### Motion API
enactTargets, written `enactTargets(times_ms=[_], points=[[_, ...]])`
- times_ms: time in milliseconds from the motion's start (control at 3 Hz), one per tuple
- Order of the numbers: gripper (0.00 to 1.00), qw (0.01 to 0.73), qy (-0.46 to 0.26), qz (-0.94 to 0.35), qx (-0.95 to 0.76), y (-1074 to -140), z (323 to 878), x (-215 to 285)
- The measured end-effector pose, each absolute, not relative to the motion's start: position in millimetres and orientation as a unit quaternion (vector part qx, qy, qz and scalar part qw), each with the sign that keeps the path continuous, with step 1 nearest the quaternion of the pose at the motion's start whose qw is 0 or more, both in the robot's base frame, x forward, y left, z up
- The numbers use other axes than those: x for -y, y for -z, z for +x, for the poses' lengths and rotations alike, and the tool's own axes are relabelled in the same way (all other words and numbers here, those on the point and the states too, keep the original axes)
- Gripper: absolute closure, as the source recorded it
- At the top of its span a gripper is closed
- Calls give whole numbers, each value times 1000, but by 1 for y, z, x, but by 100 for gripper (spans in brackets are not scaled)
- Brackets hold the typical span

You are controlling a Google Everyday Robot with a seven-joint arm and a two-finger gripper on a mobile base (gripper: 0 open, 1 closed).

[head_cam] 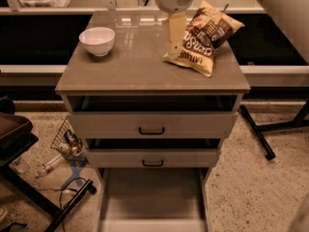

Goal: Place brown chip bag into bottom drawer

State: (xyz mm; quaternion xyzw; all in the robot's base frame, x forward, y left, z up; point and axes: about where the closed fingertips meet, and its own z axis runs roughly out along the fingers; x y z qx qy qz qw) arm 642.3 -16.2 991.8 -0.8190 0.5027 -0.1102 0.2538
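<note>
I should next grip the brown chip bag's middle (202, 36), between its two wide ends.
The brown chip bag (203, 36) lies tilted on the right side of the cabinet top, its upper end raised toward the back right. My gripper (177, 43) hangs down from its white wrist at the top of the view, right at the bag's left edge. Whether it has hold of the bag does not show. The bottom drawer (152, 199) is pulled out far toward me at the base of the cabinet, and its flat floor is bare.
A white bowl (97, 40) stands at the back left of the cabinet top (120, 71). The two upper drawers (151, 125) with black handles are slightly open. A wire basket with clutter (67, 141) and a black stand sit on the floor at left.
</note>
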Motion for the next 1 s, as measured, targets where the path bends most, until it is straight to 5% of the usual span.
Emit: enactTargets(times_ms=[1000], points=[[0, 38, 243, -823, -512, -961, 763, 180]])
